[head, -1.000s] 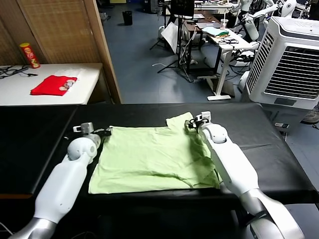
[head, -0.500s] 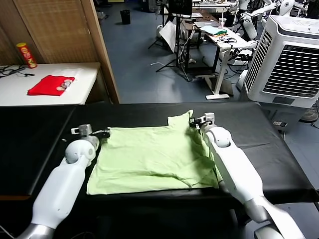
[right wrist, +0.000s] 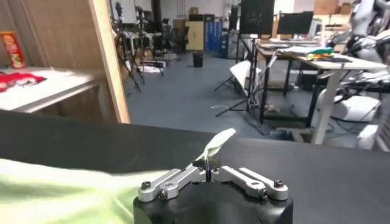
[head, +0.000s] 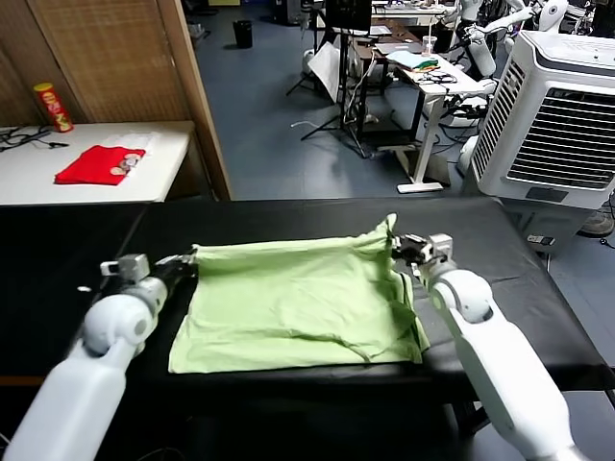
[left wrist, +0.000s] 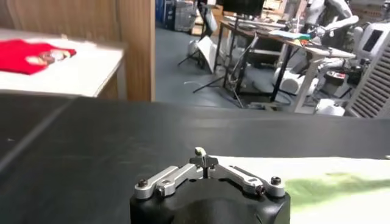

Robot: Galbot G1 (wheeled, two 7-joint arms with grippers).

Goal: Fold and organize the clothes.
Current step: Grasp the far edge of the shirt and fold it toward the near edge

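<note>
I should use my right gripper to release the T-shirt's far corner on the wrinkled fold (head: 413,336) just above the T-shirt's near hem.
The pale yellow-green T-shirt (head: 293,298) lies spread on the black table (head: 490,230), its far edge lifted and stretched taut between my two grippers. My left gripper (head: 181,261) is shut on the shirt's far left corner; a small tip of fabric (left wrist: 198,151) shows between its closed jaws (left wrist: 204,161). My right gripper (head: 402,247) is shut on the far right corner, and a flap of fabric (right wrist: 218,141) sticks up from its closed jaws (right wrist: 207,164). The near hem lies flat, with a wrinkled fold at the near right.
A white side table (head: 96,163) at the far left holds a bright red cloth (head: 94,164) and a red can (head: 54,106). A large white air cooler (head: 553,115) stands at the far right. Desks and stands fill the room behind.
Both grippers have moved apart and toward me, pulling the shirt's far edge taut and lifting it off the table. The right corner flap now stands higher.
</note>
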